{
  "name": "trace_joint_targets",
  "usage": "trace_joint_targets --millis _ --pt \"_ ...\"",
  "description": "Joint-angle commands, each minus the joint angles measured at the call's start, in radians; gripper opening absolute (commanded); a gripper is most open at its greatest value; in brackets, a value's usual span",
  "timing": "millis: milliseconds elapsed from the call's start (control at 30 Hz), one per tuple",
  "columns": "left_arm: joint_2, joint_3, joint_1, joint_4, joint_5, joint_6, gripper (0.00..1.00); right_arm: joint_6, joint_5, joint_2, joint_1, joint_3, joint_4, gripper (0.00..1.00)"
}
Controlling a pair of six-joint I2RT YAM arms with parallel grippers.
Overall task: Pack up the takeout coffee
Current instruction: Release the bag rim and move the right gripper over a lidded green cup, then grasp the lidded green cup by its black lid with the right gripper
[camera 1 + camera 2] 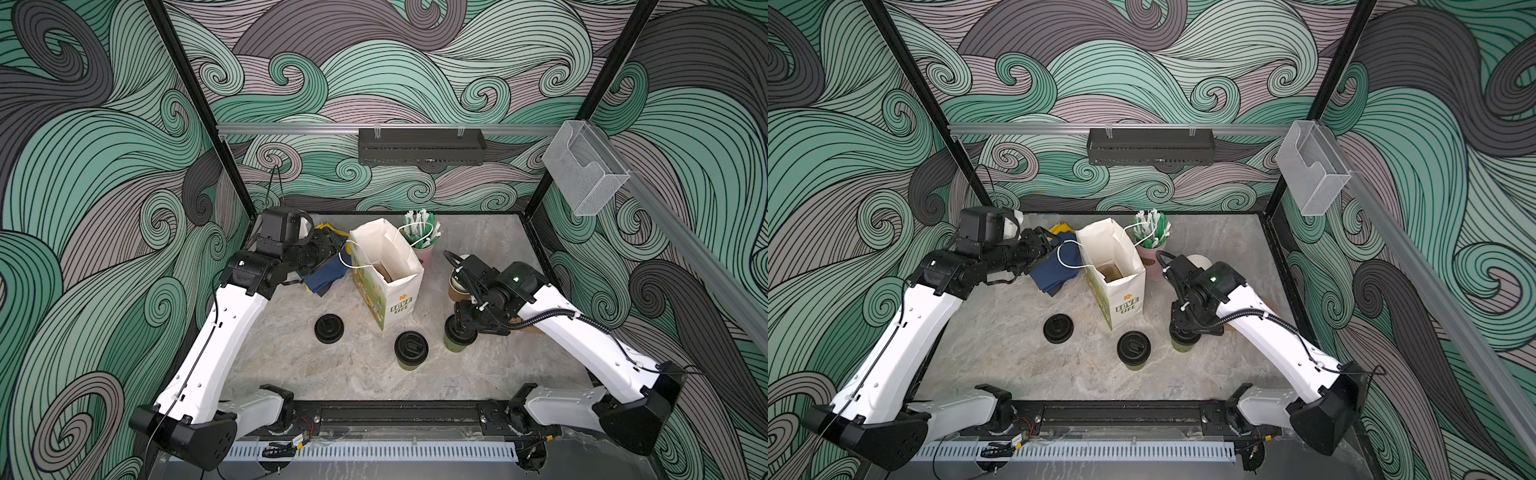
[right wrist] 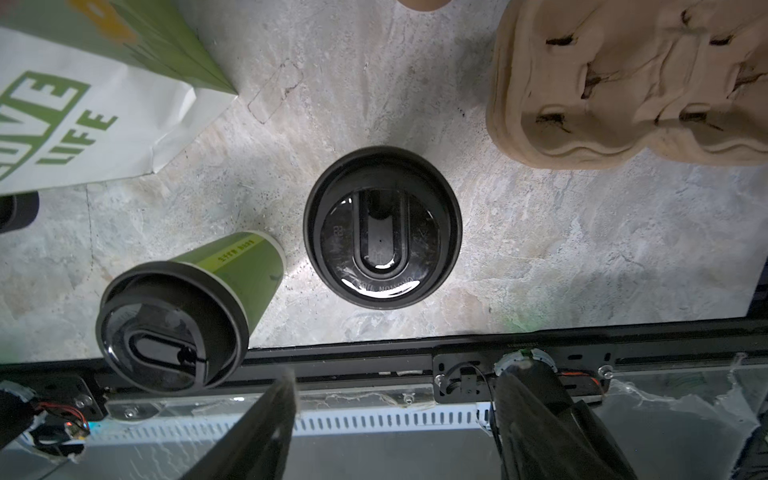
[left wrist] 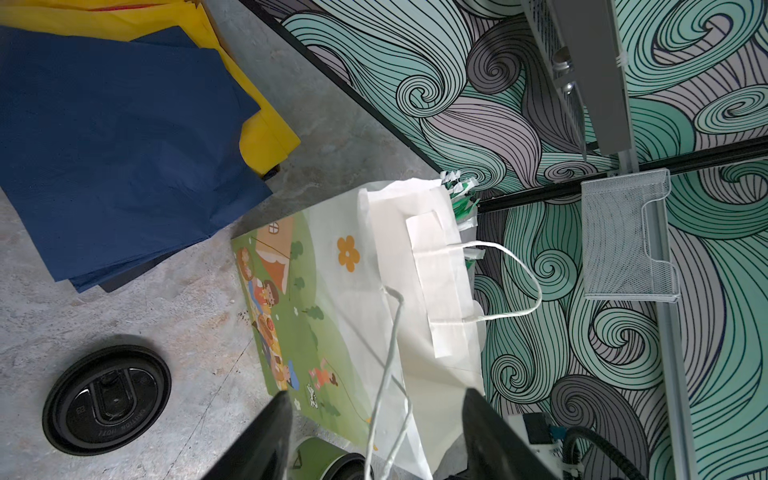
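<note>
My right gripper is to close next around the black lid point(image 1: 456, 326) point(image 2: 382, 228) of the olive green coffee cup that stands nearer the cardboard cup carrier.
Two takeout coffee cups, olive green with black sip lids, stand in front of the white paper bag point(image 1: 388, 270). One cup point(image 1: 410, 351) point(image 2: 178, 316) is by the bag's front corner. The other cup point(image 1: 456, 344) point(image 2: 382, 226) stands straight under my right gripper point(image 1: 458, 323) point(image 2: 399, 376), which is open just above its lid with nothing between the fingers. My left gripper point(image 1: 336, 244) point(image 3: 378, 397) is open at the bag's left side. The bag's white cord handle point(image 3: 390, 365) hangs loosely between its fingers. The bag stands upright with its mouth open.
A loose black lid point(image 1: 328, 328) lies left of the bag. Blue and yellow napkins point(image 1: 322, 274) lie under the left arm. A pink cup of straws point(image 1: 422, 239) stands behind the bag. A stack of lidless cups point(image 1: 457, 286) and a cardboard cup carrier point(image 2: 631, 79) sit by the right arm.
</note>
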Motion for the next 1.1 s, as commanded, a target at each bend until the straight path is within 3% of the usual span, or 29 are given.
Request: trace_joint_targets --millis 0,333,1067 --pt "-0.029 -0.013 0.008 0.023 -0.007 0.018 0.68 0.039 0.003 0.016 0.004 -0.040 0.045 0.83" --pt "-0.048 -0.041 0.012 0.031 0.001 0.003 0.68 0.046 0.009 0.060 0.002 -0.128 0.175 0.86" --pt "-0.044 -0.040 0.015 0.022 -0.007 -0.006 0.68 0.082 0.041 0.095 -0.024 -0.189 0.248 0.78"
